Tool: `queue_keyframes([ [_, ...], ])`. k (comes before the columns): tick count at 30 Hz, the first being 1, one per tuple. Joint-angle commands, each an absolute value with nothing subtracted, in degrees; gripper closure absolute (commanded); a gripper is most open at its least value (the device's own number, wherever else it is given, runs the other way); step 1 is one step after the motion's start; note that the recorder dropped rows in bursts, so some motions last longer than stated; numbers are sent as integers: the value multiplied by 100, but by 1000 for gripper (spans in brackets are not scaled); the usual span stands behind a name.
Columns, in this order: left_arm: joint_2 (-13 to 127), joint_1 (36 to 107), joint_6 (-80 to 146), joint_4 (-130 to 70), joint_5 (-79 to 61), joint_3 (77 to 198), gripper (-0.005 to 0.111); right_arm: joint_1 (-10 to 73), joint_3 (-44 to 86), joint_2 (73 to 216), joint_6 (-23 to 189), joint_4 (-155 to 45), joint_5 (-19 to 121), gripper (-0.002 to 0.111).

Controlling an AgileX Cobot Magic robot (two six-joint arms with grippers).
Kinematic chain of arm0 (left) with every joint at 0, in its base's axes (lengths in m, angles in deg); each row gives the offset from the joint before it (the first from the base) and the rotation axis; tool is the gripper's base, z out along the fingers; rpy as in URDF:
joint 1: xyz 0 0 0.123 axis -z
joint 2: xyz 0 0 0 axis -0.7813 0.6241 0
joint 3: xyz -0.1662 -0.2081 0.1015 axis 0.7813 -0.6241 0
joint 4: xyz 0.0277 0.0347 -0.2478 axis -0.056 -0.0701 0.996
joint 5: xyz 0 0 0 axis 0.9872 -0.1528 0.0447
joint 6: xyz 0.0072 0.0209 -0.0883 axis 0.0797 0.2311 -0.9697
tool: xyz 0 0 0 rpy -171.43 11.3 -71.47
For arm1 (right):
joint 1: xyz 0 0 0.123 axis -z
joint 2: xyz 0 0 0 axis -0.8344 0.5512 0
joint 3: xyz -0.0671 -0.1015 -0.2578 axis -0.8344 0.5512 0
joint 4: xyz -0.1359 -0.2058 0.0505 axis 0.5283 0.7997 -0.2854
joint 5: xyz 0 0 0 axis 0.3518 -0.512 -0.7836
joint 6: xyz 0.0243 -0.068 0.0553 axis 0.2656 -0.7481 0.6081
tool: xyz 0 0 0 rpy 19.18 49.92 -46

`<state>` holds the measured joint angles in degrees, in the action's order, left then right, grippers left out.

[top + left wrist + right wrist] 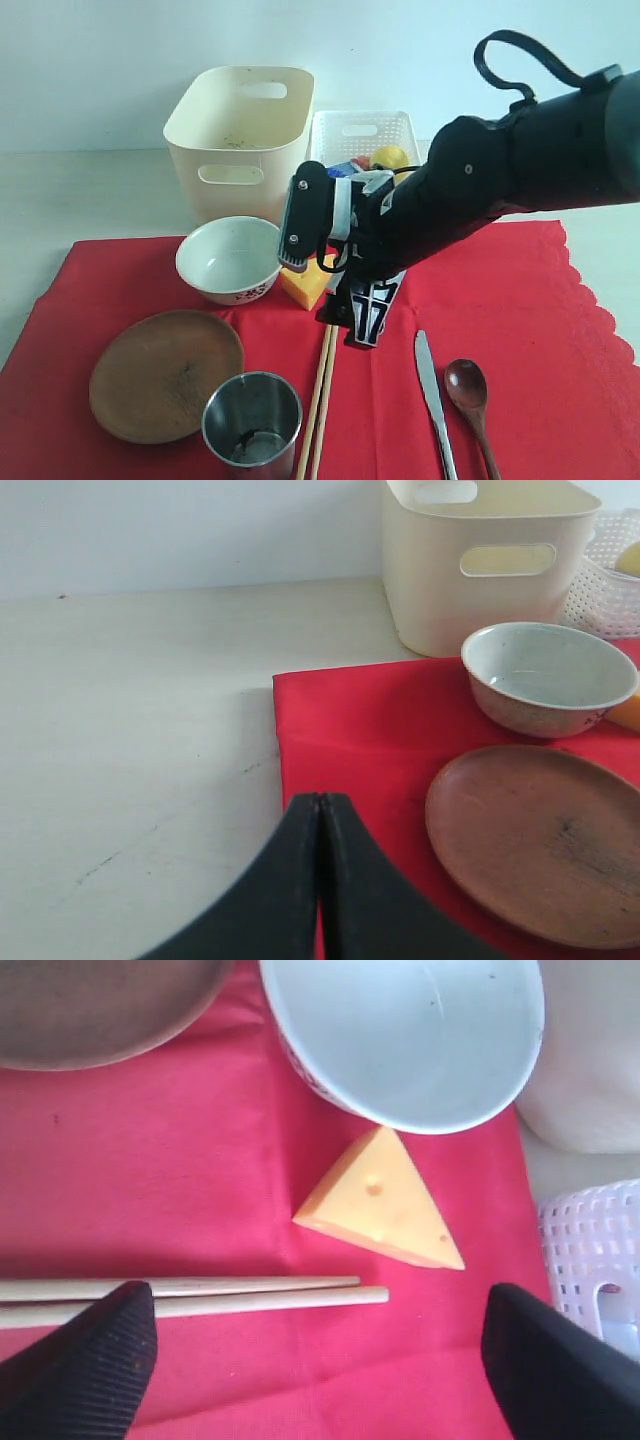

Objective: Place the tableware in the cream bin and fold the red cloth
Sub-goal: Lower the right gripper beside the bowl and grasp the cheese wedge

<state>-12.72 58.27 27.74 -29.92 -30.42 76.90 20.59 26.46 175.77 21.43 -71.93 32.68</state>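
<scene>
My right gripper should next close across the middle of the yellow cheese wedge (308, 284) (386, 1204), which sits next to the pale bowl.
The red cloth (530, 330) covers the table front. On it lie a pale bowl (230, 258), brown plate (165, 373), steel cup (252, 420), wooden chopsticks (320, 410), knife (433, 400) and dark spoon (470, 395). The cream bin (240, 140) stands behind the bowl. My right gripper (365, 320) hangs open just above the chopsticks' far ends (200, 1295), jaws wide apart with nothing between them (320, 1345). My left gripper (320, 798) is shut and empty over the cloth's left edge (350, 730), near the plate (540, 840) and bowl (548, 675).
A yellow cheese wedge (305, 285) lies on the cloth between the bowl and my right gripper, also in the right wrist view (385, 1200). A white lattice basket (362, 135) holding a lemon and other items stands right of the bin. Bare pale table (130, 730) lies left of the cloth.
</scene>
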Motion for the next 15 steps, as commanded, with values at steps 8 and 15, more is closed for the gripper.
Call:
queue_keyframes([
  [8,-1307,5814,2745,-2961,-2981,7678,107,2543,1436,18508,2481,-7329,2484,30],
  [15,-1307,5814,2745,-2961,-2981,7678,107,2630,561,18943,2018,-6874,1330,30],
])
